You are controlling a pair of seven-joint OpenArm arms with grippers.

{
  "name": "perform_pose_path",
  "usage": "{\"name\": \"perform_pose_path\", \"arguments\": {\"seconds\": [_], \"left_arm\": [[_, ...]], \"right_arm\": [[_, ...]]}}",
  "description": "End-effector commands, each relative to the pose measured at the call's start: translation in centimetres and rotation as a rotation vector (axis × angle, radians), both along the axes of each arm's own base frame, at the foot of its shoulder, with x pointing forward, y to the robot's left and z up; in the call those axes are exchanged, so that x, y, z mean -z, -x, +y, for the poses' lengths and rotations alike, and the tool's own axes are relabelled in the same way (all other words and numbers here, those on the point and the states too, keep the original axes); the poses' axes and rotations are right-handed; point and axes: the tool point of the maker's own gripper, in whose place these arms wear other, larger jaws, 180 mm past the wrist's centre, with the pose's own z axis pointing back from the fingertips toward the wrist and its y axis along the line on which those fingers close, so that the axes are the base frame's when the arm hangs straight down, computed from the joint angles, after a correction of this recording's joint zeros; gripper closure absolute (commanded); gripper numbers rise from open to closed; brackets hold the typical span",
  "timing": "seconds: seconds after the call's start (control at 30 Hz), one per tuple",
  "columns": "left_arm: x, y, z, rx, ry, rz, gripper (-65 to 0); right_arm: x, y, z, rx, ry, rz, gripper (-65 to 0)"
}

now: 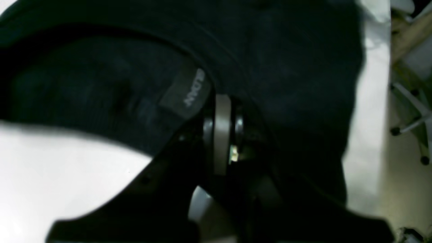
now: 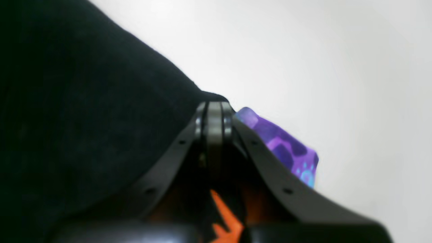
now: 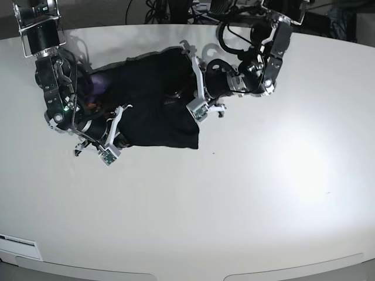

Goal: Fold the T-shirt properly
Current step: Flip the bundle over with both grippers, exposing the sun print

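Observation:
The black T-shirt is hanging from both of the robot's grippers above the table, so both should keep hold next and lay it down with the sun print (image 2: 294, 153) facing up before letting go.
The black T-shirt (image 3: 153, 111) hangs bunched above the white table (image 3: 234, 193), stretched between both arms at the back left. My left gripper (image 1: 221, 101) is shut on the cloth at the neckline, right beside the grey neck label (image 1: 189, 91); in the base view it (image 3: 183, 96) sits at the shirt's right side. My right gripper (image 2: 214, 106) is shut on a black fold of the T-shirt (image 2: 84, 118), with a purple printed patch (image 2: 280, 143) just beyond it and orange print (image 2: 226, 219) below the jaws. In the base view it (image 3: 120, 134) holds the shirt's lower left part.
The table's right edge (image 1: 371, 101) shows in the left wrist view, with chair legs (image 1: 411, 121) on the floor past it. Cables and arm mounts (image 3: 176, 9) stand at the back. Bare white tabletop (image 2: 320, 50) spreads to the front and right of the shirt.

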Motion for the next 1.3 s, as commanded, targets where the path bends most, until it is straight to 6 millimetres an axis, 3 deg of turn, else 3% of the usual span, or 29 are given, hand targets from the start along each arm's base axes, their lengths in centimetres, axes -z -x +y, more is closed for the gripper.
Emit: {"name": "perform_pose_path", "arguments": {"seconds": [0.0, 0.2, 0.3, 0.4, 0.47, 0.53, 0.63, 0.73, 0.83, 0.93, 1.0, 1.13, 1.27], "left_arm": [[0.7, -1.5, 1.7, -0.021, -0.08, -0.017, 0.0], [0.1, -6.1, 4.2, -0.069, -0.099, -0.089, 0.0], [-0.5, -9.0, 4.8, -0.105, -0.085, -0.143, 0.0], [-1.0, -11.4, 4.9, -0.147, -0.025, -0.17, 0.0], [-0.5, -12.2, 4.5, -0.132, -0.035, -0.162, 0.0], [-1.4, -12.9, 3.9, -0.112, -0.027, -0.16, 0.0], [-5.9, -13.9, 3.0, -0.08, 0.053, -0.143, 0.0], [-11.7, -11.9, 1.9, 0.023, 0.18, -0.136, 0.0], [-15.2, -7.6, 1.1, 0.168, 0.244, -0.114, 0.0], [-15.3, -2.8, 0.6, 0.306, 0.284, -0.008, 0.0], [-14.5, -0.3, 0.4, 0.352, 0.315, 0.071, 0.0], [-11.1, 2.9, 1.1, 0.348, 0.295, 0.201, 0.0], [-9.2, 5.8, 1.6, 0.344, 0.289, 0.287, 0.0]], "right_arm": [[0.7, 0.7, -2.0, 0.021, 0.068, 0.028, 0.0], [3.4, 6.3, -4.2, 0.14, 0.107, 0.136, 0.0], [2.9, 8.0, -3.4, 0.209, 0.059, 0.129, 0.0], [1.3, 9.2, -1.3, 0.249, -0.027, 0.099, 0.0], [-0.1, 9.2, -0.5, 0.276, -0.069, 0.051, 0.0], [-2.0, 8.1, -0.4, 0.301, -0.074, -0.044, 0.0], [-4.9, 4.9, -1.4, 0.325, -0.049, -0.193, 0.0], [-6.9, 2.1, -2.3, 0.33, -0.013, -0.282, 0.0], [-8.7, -0.8, -3.0, 0.336, -0.007, -0.35, 0.0], [-10.2, -3.0, -3.8, 0.338, 0.004, -0.38, 0.0], [-10.6, -3.1, -4.2, 0.304, 0.016, -0.373, 0.0], [-9.1, -1.7, -5.3, 0.275, 0.048, -0.272, 0.0], [-6.5, 1.2, -4.9, 0.236, 0.029, -0.118, 0.0]]}}
